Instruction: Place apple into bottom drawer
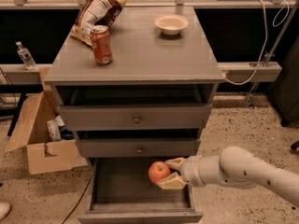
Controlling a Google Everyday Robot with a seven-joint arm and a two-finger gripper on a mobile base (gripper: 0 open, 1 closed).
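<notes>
The apple, hanging above the open bottom drawer now, will be let go by my gripper near the middle of the bottom drawer's grey bottom [151, 184].
The round red-orange apple [159, 172] is held in my gripper [169, 173], whose fingers are shut on it from the right. My white arm reaches in from the lower right. The apple hangs over the right part of the open bottom drawer [126, 185], the lowest drawer of the grey cabinet, with a bare grey floor. The apple is above the floor, not resting on it.
Two shallower drawers with round knobs [137, 119] sit above, slightly pulled out. On the cabinet top stand a red soda can [101, 45], a chip bag [96, 10] and a white bowl [171, 24]. An open cardboard box [39, 134] is on the floor at left.
</notes>
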